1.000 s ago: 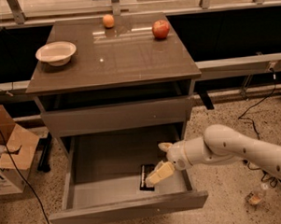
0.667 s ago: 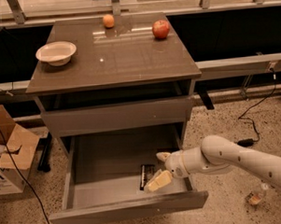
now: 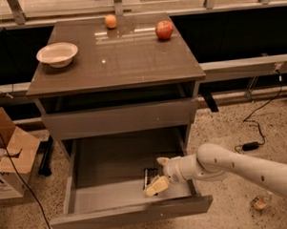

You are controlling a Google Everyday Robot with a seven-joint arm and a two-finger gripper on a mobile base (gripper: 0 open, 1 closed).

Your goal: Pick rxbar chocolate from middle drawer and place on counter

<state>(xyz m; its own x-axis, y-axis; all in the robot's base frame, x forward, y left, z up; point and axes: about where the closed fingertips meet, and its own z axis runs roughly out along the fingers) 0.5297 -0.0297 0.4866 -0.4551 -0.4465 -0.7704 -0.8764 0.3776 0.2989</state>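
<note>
The rxbar chocolate lies on the bottom of the middle drawer, and next my gripper will close on the middle of the rxbar chocolate point(image 3: 149, 180).
The middle drawer point(image 3: 114, 217) is pulled out wide below a shut grey front. The rxbar chocolate point(image 3: 148, 175), a small flat black bar, lies on the drawer floor near the right front. My gripper point(image 3: 155, 176) reaches in from the right, low inside the drawer. It is open, with one pale finger point(image 3: 161, 160) behind the bar and the other point(image 3: 156, 186) in front of it. Part of the bar is hidden by the fingers. The counter point(image 3: 117, 55) is the glossy brown-grey top above.
On the counter stand a white bowl point(image 3: 57, 54) at the left, an orange point(image 3: 111, 21) at the back and a red apple point(image 3: 164, 29) at the back right. A cardboard box point(image 3: 12, 160) and cables lie on the floor at the left.
My arm has sunk lower and shifted a little left into the drawer, bringing the fingers down around the bar. The bar has not moved.
</note>
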